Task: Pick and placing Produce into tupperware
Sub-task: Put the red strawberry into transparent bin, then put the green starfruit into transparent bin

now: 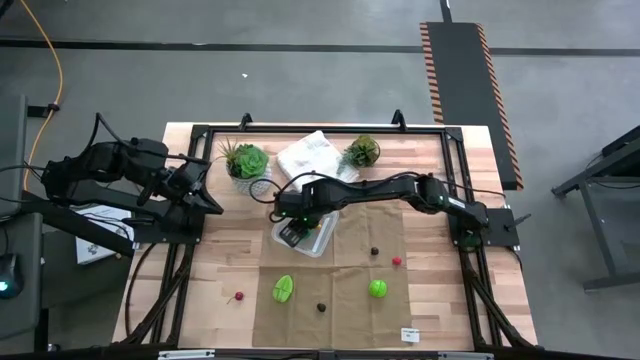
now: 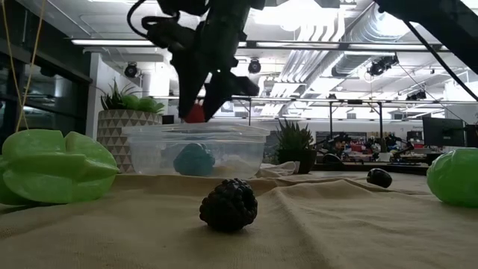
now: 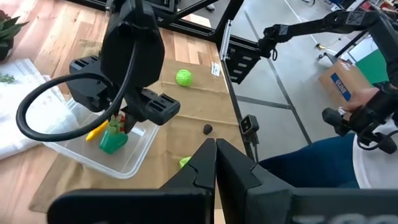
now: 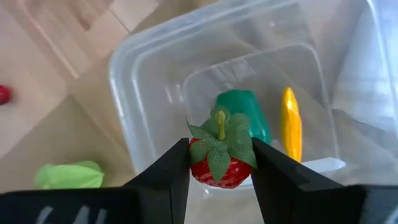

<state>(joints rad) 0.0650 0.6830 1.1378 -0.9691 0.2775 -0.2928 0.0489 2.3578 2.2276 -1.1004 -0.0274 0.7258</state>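
The robot's right gripper should release the strawberry on the tupperware's bottom, in the far corner [image 1: 297, 210] [image 4: 286, 60] beyond the green piece.
My right gripper [image 4: 221, 169] is shut on a red toy strawberry [image 4: 219, 163] with a green leafy cap. It hovers over the clear tupperware [image 1: 322, 245] near the table's middle. In the low view the strawberry [image 2: 196, 113] hangs just above the tupperware's rim [image 2: 194, 131]. A green piece [image 4: 245, 118] and a yellow-orange piece [image 4: 290, 124] lie on the tupperware's floor. More produce lies on the tan cloth: a green ridged fruit [image 1: 284, 289], a round green one [image 1: 378, 288], two dark ones and a small red one [image 1: 397, 261]. My left gripper [image 3: 216, 157] is shut, raised at the table's left edge. My right gripper pinches the strawberry's red body [image 4: 198, 167] between its two fingers, one on each opposite side. The fingers come from above, pointing steeply down. The strawberry sits upright with its leafy cap [image 4: 221, 140] up, lifted clear above the tupperware's inside.
Two potted plants [image 1: 247, 161] [image 1: 362, 151] and a white wrinkled cloth [image 1: 312, 155] stand along the far side behind the tupperware. A black frame [image 1: 200, 130] rims the wooden table. A small red piece [image 1: 239, 297] lies on bare wood at near left.
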